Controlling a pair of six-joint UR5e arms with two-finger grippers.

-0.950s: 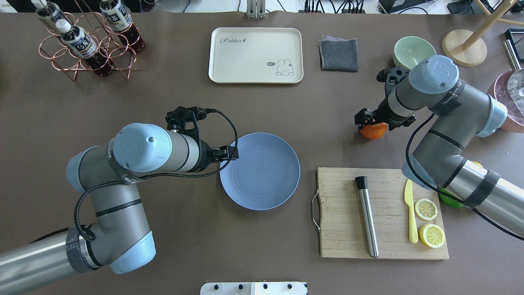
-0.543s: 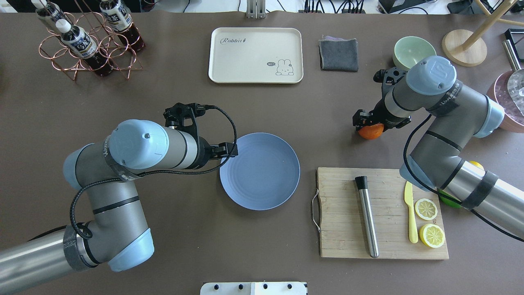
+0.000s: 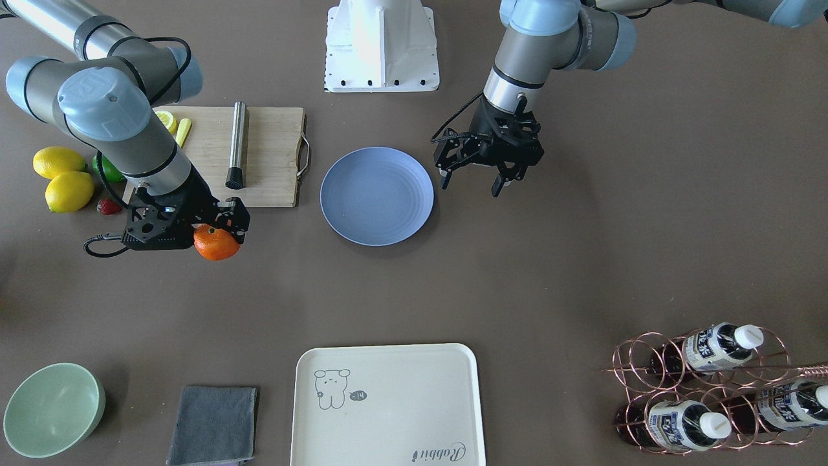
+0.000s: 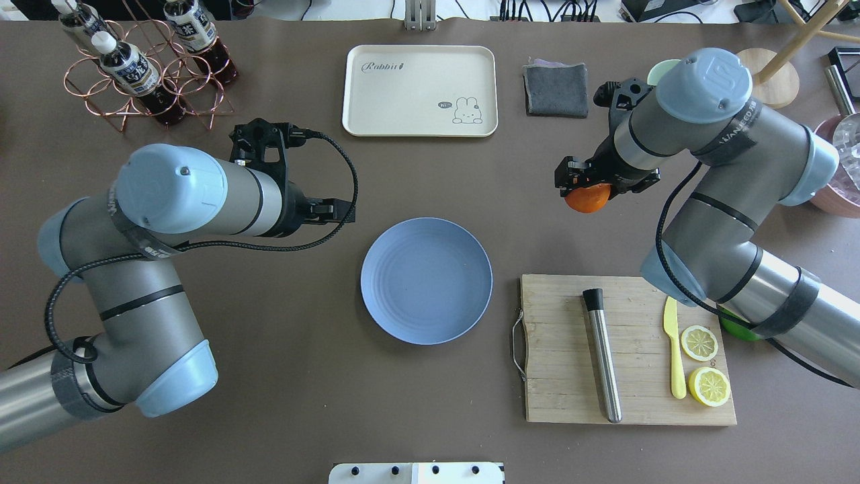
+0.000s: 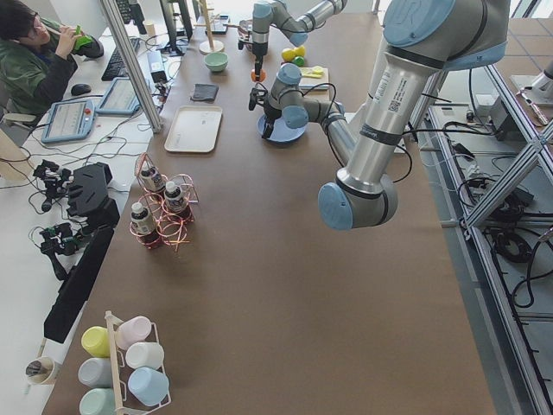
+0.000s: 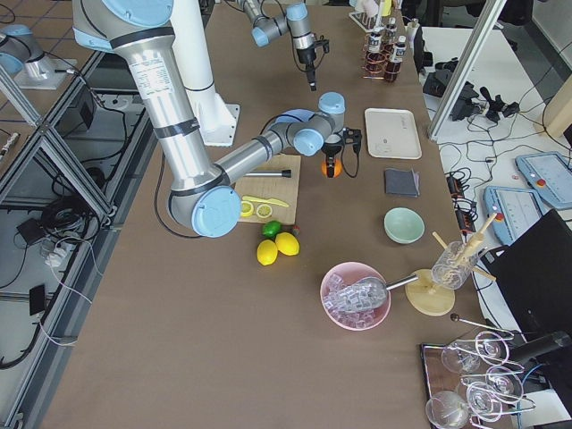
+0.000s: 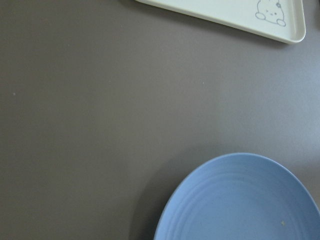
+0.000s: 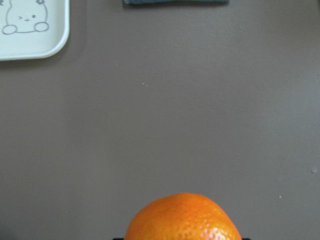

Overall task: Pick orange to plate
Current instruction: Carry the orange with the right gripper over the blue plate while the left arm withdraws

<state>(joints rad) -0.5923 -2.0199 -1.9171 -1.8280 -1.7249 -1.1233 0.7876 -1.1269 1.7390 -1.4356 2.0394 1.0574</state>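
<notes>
The orange, now hanging above the brown table, will go down on the middle of the bare light-blue plate [image 3: 380, 193] from my right gripper.
The orange [image 4: 589, 202] hangs above the brown table with my right gripper [image 4: 586, 191] shut on it, to the right of and beyond the plate. In the front-facing view the orange [image 3: 215, 245] shows under the right gripper [image 3: 218, 228]; the right wrist view has the orange [image 8: 184, 218] at its bottom edge. The light-blue plate [image 4: 426, 281] lies bare at the table's middle. My left gripper [image 3: 471, 184] hovers open and holds nothing, just off the plate's [image 3: 377, 195] rim. The left wrist view catches part of the plate [image 7: 240, 200].
A wooden cutting board [image 4: 564, 376] with a steel muddler [image 4: 603, 356], yellow knife [image 4: 674, 349] and lemon halves [image 4: 708, 386] lies right of the plate. A cream tray [image 4: 420, 91], grey cloth [image 4: 555, 89], green bowl [image 3: 52, 408] and bottle rack [image 4: 144, 64] stand at the far side.
My right gripper has lifted the orange and carried it left and farther from the robot. My left arm has drawn back to the left, away from the plate's rim.
</notes>
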